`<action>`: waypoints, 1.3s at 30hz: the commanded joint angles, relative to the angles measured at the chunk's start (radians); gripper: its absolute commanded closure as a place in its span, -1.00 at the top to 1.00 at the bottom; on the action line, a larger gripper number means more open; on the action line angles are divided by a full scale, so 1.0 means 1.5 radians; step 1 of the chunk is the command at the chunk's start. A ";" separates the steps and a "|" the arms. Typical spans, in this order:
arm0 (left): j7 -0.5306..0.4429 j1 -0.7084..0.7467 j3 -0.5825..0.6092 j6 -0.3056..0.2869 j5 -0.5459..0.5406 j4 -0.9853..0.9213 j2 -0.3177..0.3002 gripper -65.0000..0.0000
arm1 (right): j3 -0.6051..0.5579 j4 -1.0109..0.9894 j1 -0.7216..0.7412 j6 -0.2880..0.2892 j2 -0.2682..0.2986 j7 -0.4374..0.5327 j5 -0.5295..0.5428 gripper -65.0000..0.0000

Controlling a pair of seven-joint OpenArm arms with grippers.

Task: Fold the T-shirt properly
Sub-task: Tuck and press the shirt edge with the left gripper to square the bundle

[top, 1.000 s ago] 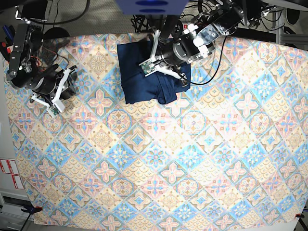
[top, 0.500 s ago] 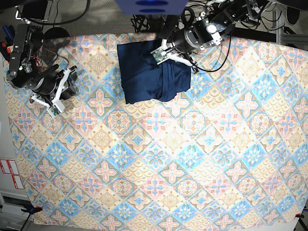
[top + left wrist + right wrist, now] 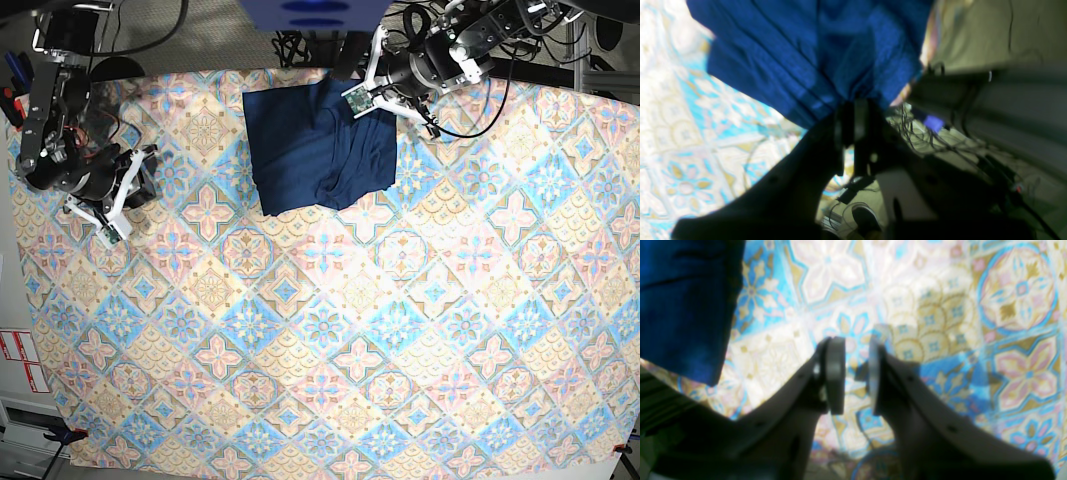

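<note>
The navy T-shirt's back corner is bunched in my left gripper while its front stays wrinkled, so next I open and smooth out the wrinkled fold nearer the front (image 3: pixel 346 172).
The navy T-shirt (image 3: pixel 315 150) lies folded into a rough rectangle at the back middle of the table, with a wrinkled bump near its front right. My left gripper (image 3: pixel 362 98) is at the shirt's back right corner. In the left wrist view it (image 3: pixel 853 106) is shut on bunched blue fabric (image 3: pixel 813 50) that fans out from the fingers. My right gripper (image 3: pixel 135 185) hovers at the table's left side, well apart from the shirt. In the right wrist view it (image 3: pixel 855 373) is open by a narrow gap and empty. The shirt's edge (image 3: pixel 683 306) shows at the upper left of that view.
The pastel tile-print cloth (image 3: pixel 330 330) covers the whole table. Cables and dark equipment (image 3: pixel 300 45) crowd the space behind the back edge and show in the left wrist view (image 3: pixel 973 133). A red and white label (image 3: pixel 20 360) sits off the left edge.
My left gripper has moved from the middle of the shirt toward the table's back edge, pulling the right part of the shirt flatter. The right arm has shifted only slightly.
</note>
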 commanded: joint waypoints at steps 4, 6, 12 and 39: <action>-0.010 0.014 -0.002 0.019 -0.003 0.012 -0.029 -0.98 | -0.020 0.008 0.020 0.002 0.009 0.010 0.009 -0.62; -0.010 0.016 0.000 0.045 -0.003 0.011 -0.043 -0.98 | -0.030 0.008 0.023 0.002 0.009 0.011 0.009 -0.62; -0.010 0.016 -0.001 0.079 -0.002 -0.002 -0.045 -0.95 | -0.043 0.008 0.032 0.002 0.008 0.011 0.009 -0.62; -0.128 0.012 -0.052 0.266 -0.005 -0.002 0.203 -0.05 | -0.043 -0.002 0.050 0.002 0.008 0.011 0.008 -0.62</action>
